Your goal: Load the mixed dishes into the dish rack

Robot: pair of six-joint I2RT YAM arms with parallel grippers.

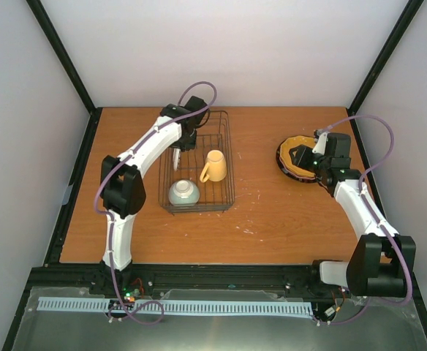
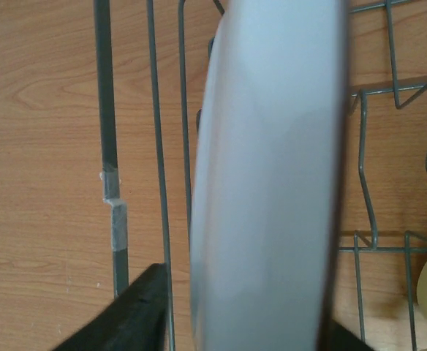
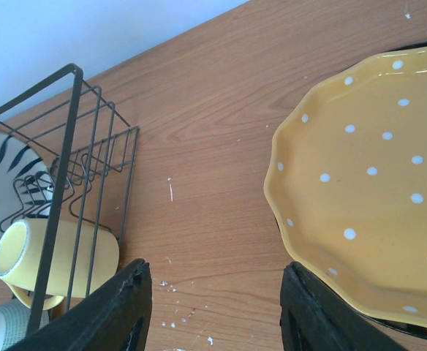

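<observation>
The white plate is leaning toward the middle of the dish rack, so the robot's left gripper needs to open, grip again and tilt the plate back toward the dish rack's taped bar (image 2: 114,201).
The dish rack (image 1: 230,168) stands left of centre. In it a yellow mug (image 1: 213,167) stands upside down and a pale small bowl (image 1: 183,192) sits at the near end. A white plate with black stripes (image 2: 268,183) stands on edge at the rack's left side. My left gripper (image 2: 243,322) straddles it, open, with a gap and a rack wire (image 2: 159,183) between its left finger (image 2: 129,314) and the plate. My right gripper (image 3: 215,292) hangs open over the left edge of the orange-yellow scalloped plate (image 3: 374,183), holding nothing.
The scalloped plate tops a stack at the right, with a dark plate rim (image 1: 283,167) showing under it. In the right wrist view the rack corner (image 3: 73,73) and the mug (image 3: 53,256) lie to the left. White specks dot the wooden table (image 1: 265,212).
</observation>
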